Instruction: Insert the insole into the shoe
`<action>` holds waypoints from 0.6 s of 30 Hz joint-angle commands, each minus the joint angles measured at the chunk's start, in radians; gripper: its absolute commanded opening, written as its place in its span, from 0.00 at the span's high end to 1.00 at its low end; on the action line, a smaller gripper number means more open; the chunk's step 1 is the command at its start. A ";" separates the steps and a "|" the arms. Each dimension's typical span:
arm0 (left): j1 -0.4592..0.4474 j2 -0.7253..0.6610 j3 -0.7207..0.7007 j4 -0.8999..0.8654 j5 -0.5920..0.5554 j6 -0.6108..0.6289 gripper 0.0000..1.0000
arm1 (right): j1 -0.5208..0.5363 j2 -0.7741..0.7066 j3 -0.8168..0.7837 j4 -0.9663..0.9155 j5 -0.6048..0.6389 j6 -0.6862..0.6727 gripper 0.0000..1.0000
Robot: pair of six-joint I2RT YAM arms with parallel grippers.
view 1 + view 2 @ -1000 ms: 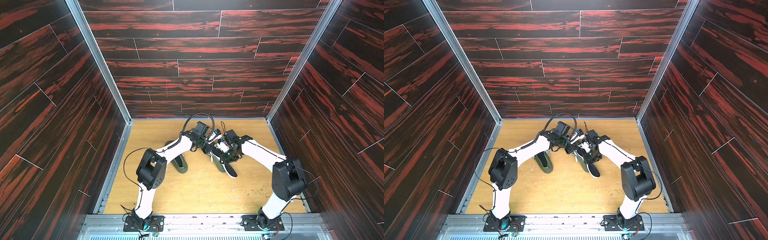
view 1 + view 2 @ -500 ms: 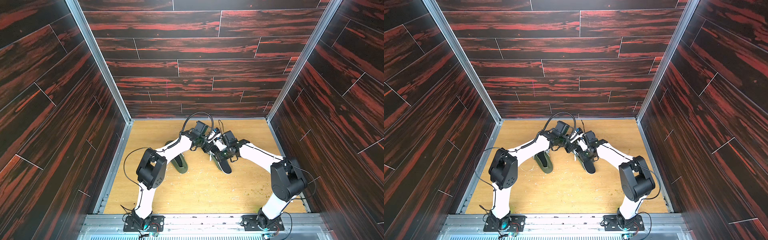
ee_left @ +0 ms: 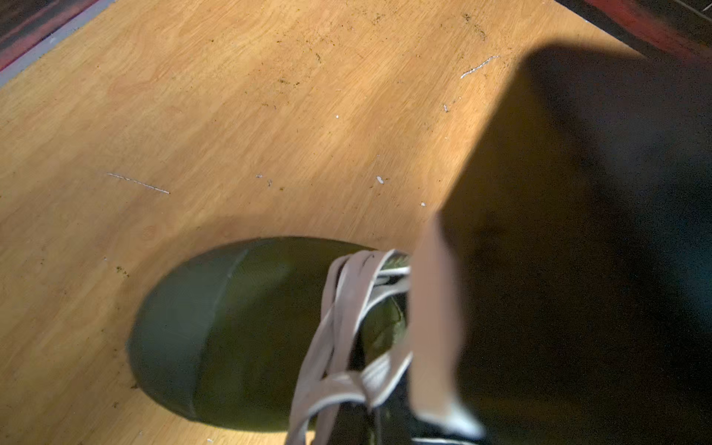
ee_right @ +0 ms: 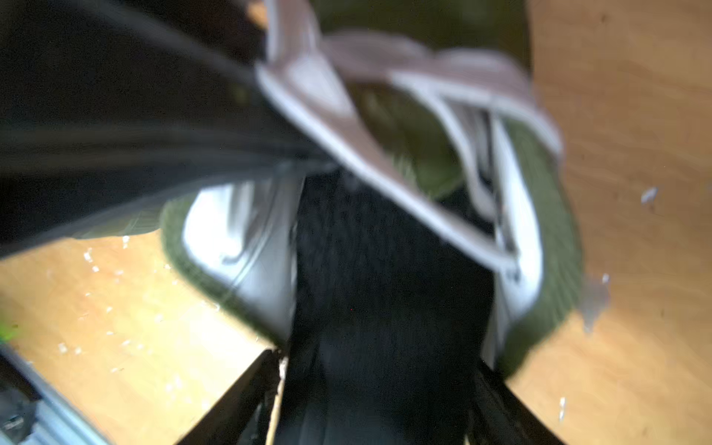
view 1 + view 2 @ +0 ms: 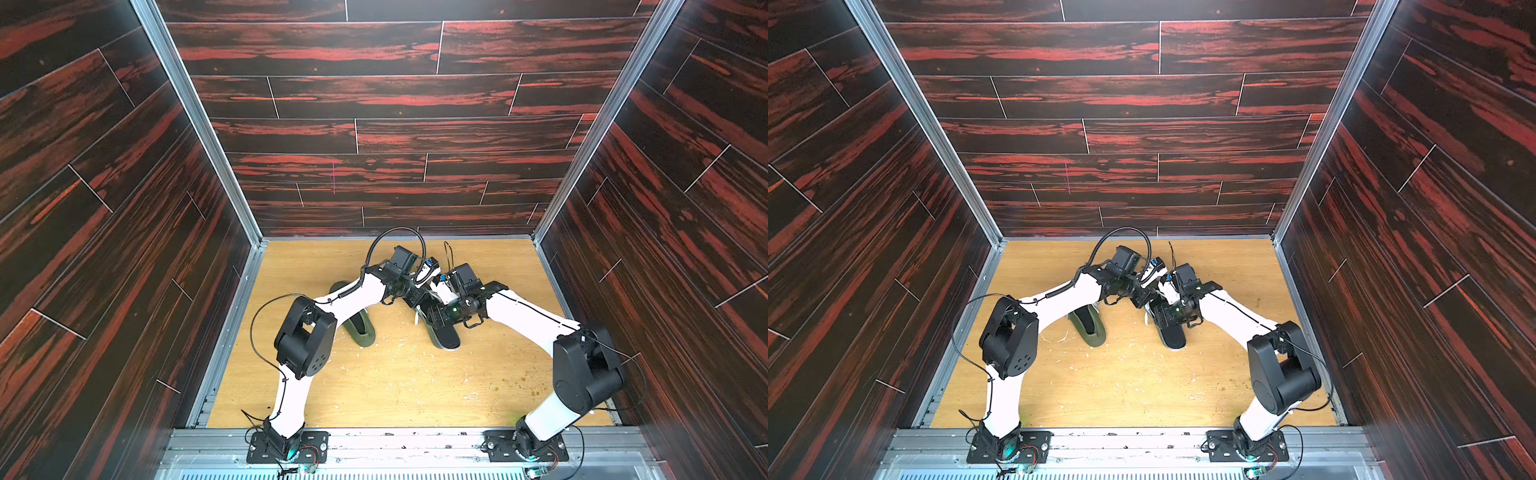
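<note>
The insole's heel end lies over the shoe's heel, so the robot's right gripper should open, pinch the insole's side edge [image 5: 458, 337] near its heel end and work the insole inside.
An olive shoe [image 3: 231, 327] with pale laces [image 3: 346, 327] lies at the middle of the wooden floor, toe toward the back wall. The black insole [image 4: 385, 289] runs into its white-lined opening. The insole's heel end [image 5: 446, 337] shows in both top views and lies over the shoe's heel [image 5: 1173, 338]. My right gripper [image 5: 436, 318] is open, and its fingers [image 4: 250, 389] straddle the insole with a sliver of floor showing beside one. My left gripper [image 5: 419, 297] is shut at the shoe's laced front. A black finger [image 4: 192, 135] of it ends under the pale tongue band.
A second olive shoe [image 5: 360, 328] lies to the left, partly under my left forearm. Pale crumbs litter the floor [image 5: 395, 374]. Dark wood-patterned walls close in the back and both sides. A metal rail [image 5: 395, 440] carrying the arm bases runs along the front.
My right gripper's jaws have widened, and it has shifted left toward the shoe's mouth. The insole's heel end swung left with it. The left arm has held still.
</note>
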 commanded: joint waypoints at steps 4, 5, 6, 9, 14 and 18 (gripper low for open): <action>0.007 -0.012 0.015 0.010 -0.022 -0.022 1.00 | -0.012 -0.093 -0.014 -0.042 -0.022 0.055 0.24; 0.008 -0.012 0.018 0.009 -0.028 -0.029 1.00 | -0.019 -0.115 -0.024 -0.046 -0.013 0.084 0.25; 0.008 -0.012 0.020 0.007 -0.032 -0.037 1.00 | -0.028 -0.140 -0.041 -0.049 -0.007 0.116 0.25; 0.008 -0.012 0.019 0.006 -0.035 -0.067 1.00 | -0.056 -0.220 -0.132 -0.030 -0.021 0.262 0.29; 0.006 -0.015 -0.001 0.034 -0.030 -0.100 1.00 | -0.059 -0.339 -0.323 0.105 -0.058 0.509 0.36; 0.003 -0.040 -0.044 0.081 -0.036 -0.140 1.00 | -0.059 -0.447 -0.457 0.232 -0.088 0.694 0.36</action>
